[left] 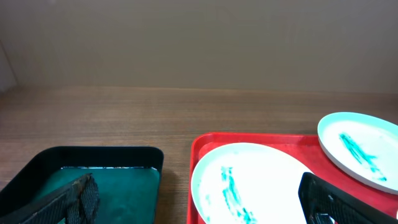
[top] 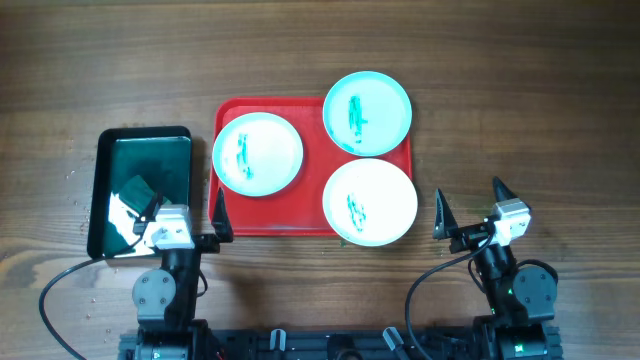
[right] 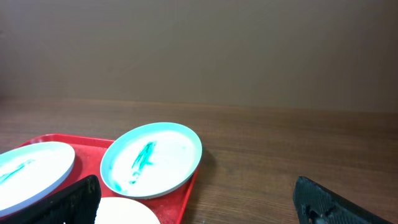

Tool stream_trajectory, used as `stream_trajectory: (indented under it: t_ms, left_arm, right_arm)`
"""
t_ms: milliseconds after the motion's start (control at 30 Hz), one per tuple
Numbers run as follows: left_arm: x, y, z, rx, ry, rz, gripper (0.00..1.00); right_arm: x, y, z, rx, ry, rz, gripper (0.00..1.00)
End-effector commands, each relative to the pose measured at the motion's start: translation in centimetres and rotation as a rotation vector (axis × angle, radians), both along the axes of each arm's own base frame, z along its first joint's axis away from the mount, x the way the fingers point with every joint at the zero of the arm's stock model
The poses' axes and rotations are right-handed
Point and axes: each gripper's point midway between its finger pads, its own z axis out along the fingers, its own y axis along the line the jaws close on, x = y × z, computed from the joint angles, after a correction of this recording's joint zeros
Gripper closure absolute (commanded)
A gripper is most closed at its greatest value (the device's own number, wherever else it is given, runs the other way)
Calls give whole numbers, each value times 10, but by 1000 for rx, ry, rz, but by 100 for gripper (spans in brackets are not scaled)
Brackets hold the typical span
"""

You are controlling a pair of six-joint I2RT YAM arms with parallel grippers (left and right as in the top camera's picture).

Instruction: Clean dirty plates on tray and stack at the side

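Observation:
I will close my left gripper on the dark green top of the sponge (top: 137, 192) in the black tray to wipe the smeared plates.
Three plates lie on the red tray (top: 232, 218), each with green smears: one at the left (top: 258, 153), one at the far right (top: 367, 112), overhanging the tray's rim, and one at the near right (top: 370, 201). My left gripper (top: 175, 205) is open and empty, near the tray's front left corner, one finger over the black tray and one over the red tray's left edge. My right gripper (top: 469, 200) is open and empty over bare table, right of the tray. The right wrist view shows the far right plate (right: 152, 158) and the tray's edge (right: 177, 205).
A black tray (top: 100, 190) with green liquid stands left of the red tray; its rim shows in the left wrist view (left: 37, 168). Bare wooden table lies right of and beyond the red tray.

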Motion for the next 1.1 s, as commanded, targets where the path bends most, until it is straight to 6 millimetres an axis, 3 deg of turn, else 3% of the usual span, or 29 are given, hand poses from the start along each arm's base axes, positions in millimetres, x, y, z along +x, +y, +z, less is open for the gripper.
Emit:
stream_trajectory:
  t_ms: [0, 200, 433, 533, 700, 867, 1067]
  left_arm:
    - [0, -4, -1, 21, -2, -22, 0]
    - [0, -4, -1, 18, -4, -21, 0]
    - [0, -4, 21, 4, -79, -20, 0]
    - [-2, -4, 26, -113, -73, -15, 0]
    - [-4, -4, 43, -175, -94, -15, 0]
    - [0, -4, 44, -174, -10, -8, 0]
    - [20, -5, 77, -173, 62, -6, 0]
  right_arm:
    - [0, 0, 0, -10, -2, -1, 0]
    - [2, -12, -1, -10, -1, -72, 0]
    - [0, -1, 12, 105, -26, -6, 0]
    - [-2, 7, 16, 128, -32, 40, 0]
    - [-6, 6, 39, 129, -87, 43, 0]
    - [-9, 12, 67, 124, -146, 81, 0]
    - [4, 21, 97, 117, -99, 125, 0]
